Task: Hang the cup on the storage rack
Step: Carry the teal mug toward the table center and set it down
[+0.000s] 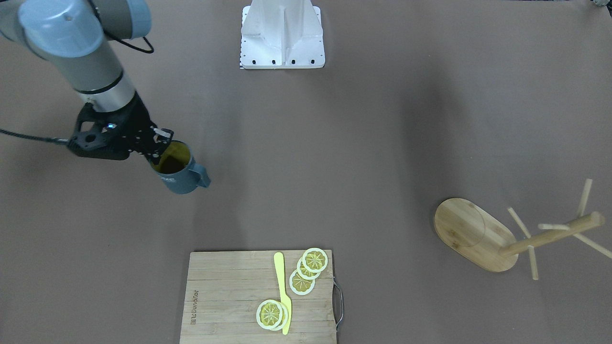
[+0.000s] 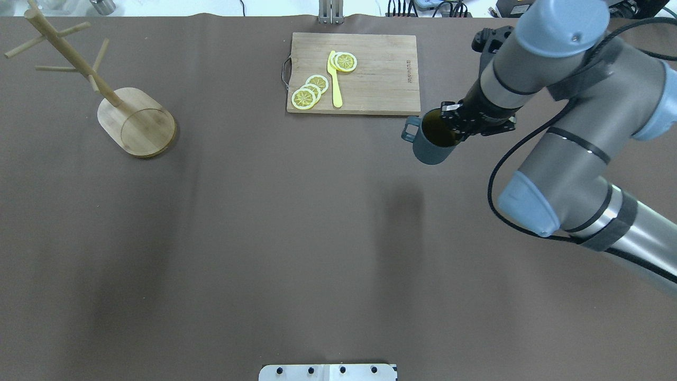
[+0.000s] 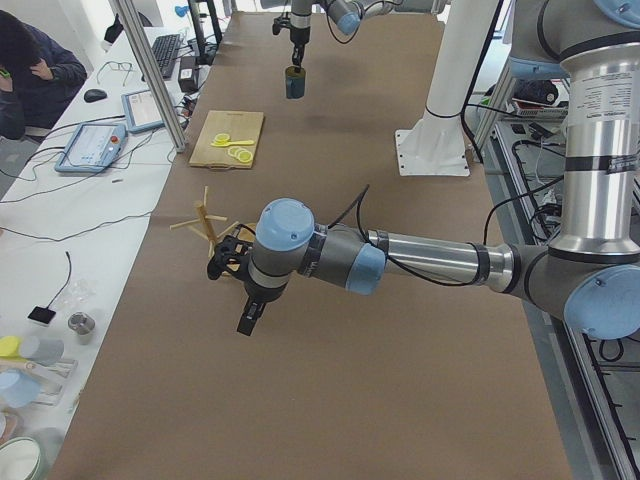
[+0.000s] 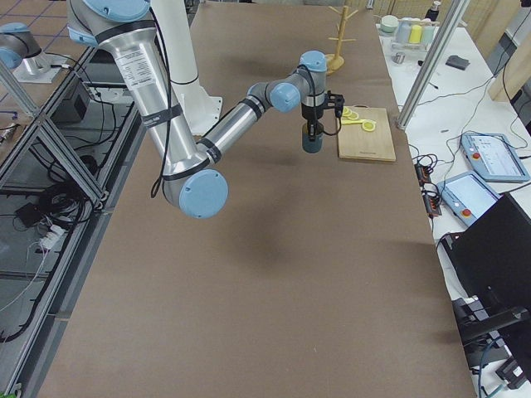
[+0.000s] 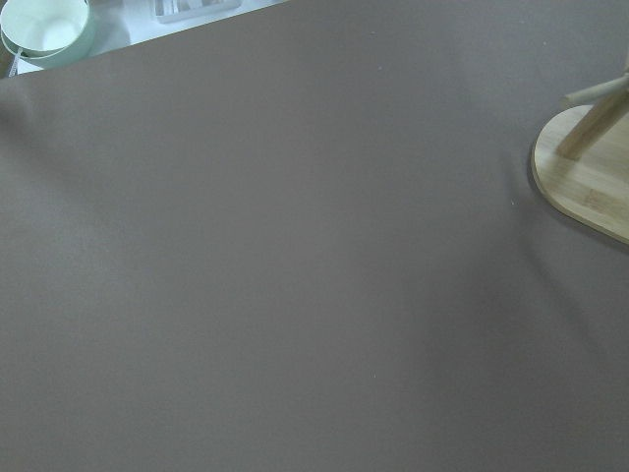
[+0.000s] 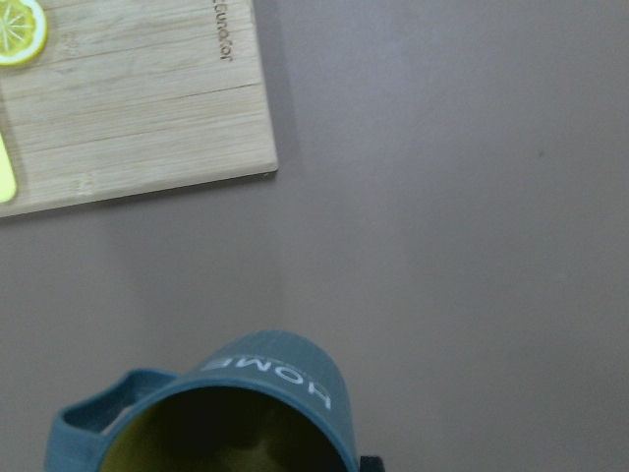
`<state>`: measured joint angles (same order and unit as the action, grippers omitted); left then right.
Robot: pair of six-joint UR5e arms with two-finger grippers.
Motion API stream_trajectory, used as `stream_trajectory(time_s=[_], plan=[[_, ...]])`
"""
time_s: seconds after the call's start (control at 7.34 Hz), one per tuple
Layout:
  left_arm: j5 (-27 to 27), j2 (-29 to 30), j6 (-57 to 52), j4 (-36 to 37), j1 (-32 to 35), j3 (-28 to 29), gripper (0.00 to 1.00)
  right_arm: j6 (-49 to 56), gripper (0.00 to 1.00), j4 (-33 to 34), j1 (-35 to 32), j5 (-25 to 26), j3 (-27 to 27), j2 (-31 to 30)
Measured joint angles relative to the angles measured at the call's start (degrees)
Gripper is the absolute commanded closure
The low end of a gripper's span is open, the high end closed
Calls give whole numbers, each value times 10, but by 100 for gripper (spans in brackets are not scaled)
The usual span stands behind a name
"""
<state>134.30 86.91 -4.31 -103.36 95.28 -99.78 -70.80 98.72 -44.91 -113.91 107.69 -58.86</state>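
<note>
Next, my right gripper puts the slate-blue cup down on the table (image 1: 288,166) between the white mount and the cutting board.
The slate-blue cup (image 1: 184,181) with a yellow inside hangs from my right gripper (image 1: 160,147), which is shut on its rim, on the side away from the handle. The cup is tilted a little and is held well above the table. It also shows in the overhead view (image 2: 431,151) and, with its white lettering, in the right wrist view (image 6: 285,379). The bamboo storage rack (image 2: 140,124) stands far off at the robot's left, also in the front view (image 1: 471,234). My left gripper (image 3: 246,320) shows only in the exterior left view, near the rack; I cannot tell whether it is open.
A wooden cutting board (image 2: 381,74) with lemon slices (image 2: 309,91) and a yellow knife (image 2: 335,84) lies just beyond the cup. The robot's white base mount (image 1: 282,36) stands at the table's near middle edge. The rack's base (image 5: 590,167) shows in the left wrist view.
</note>
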Motion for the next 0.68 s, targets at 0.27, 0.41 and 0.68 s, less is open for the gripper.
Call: stream_trajectory(time_s=[0.27,0.41,0.68], plan=[[0,0,0,0,0,1,1,-186,100,11,83,68,-18,61],[0,0,0,0,0,3,1,-238,100,11,111,84,-39,88],[0,-1,0,0,0,4,1,-285,100,10,147,95,-96,139]])
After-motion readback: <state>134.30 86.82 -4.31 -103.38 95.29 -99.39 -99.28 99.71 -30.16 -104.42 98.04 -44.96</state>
